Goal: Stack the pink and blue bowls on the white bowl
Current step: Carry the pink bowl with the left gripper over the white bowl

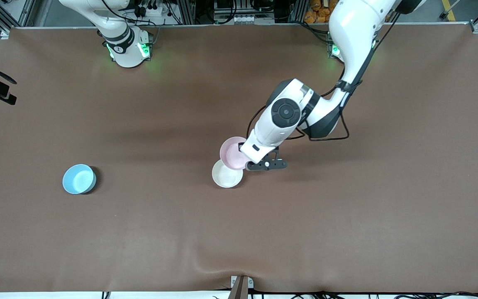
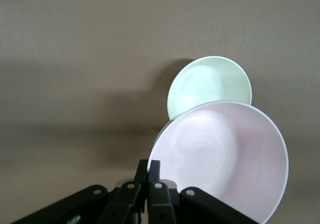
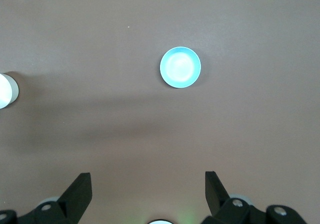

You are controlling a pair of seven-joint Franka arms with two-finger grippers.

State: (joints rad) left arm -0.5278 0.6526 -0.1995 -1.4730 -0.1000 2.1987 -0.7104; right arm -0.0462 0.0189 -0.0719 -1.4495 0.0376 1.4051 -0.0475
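Observation:
Next, I release the pale pink bowl from my left gripper, nested inside the hollow of the white bowl point(image 1: 227, 172) point(image 2: 208, 86). The pink bowl is tilted partly over it now.
My left gripper point(image 1: 246, 167) point(image 2: 148, 166) is shut on the rim of the pale pink bowl point(image 1: 231, 153) point(image 2: 220, 159). It holds the bowl tilted in the air, partly over the white bowl point(image 1: 226, 175) point(image 2: 207, 83). The white bowl stands upright on the brown table near its middle. The light blue bowl point(image 1: 79, 179) point(image 3: 180, 67) stands alone toward the right arm's end of the table. My right gripper point(image 3: 148, 176) is open and empty, high over the table above the blue bowl. It shows in part at the left edge of the front view, and that arm waits.
The brown table cover point(image 1: 347, 216) has a fold at its edge nearest the front camera point(image 1: 222, 268). The right arm's base point(image 1: 128, 50) stands at the table's edge farthest from the front camera.

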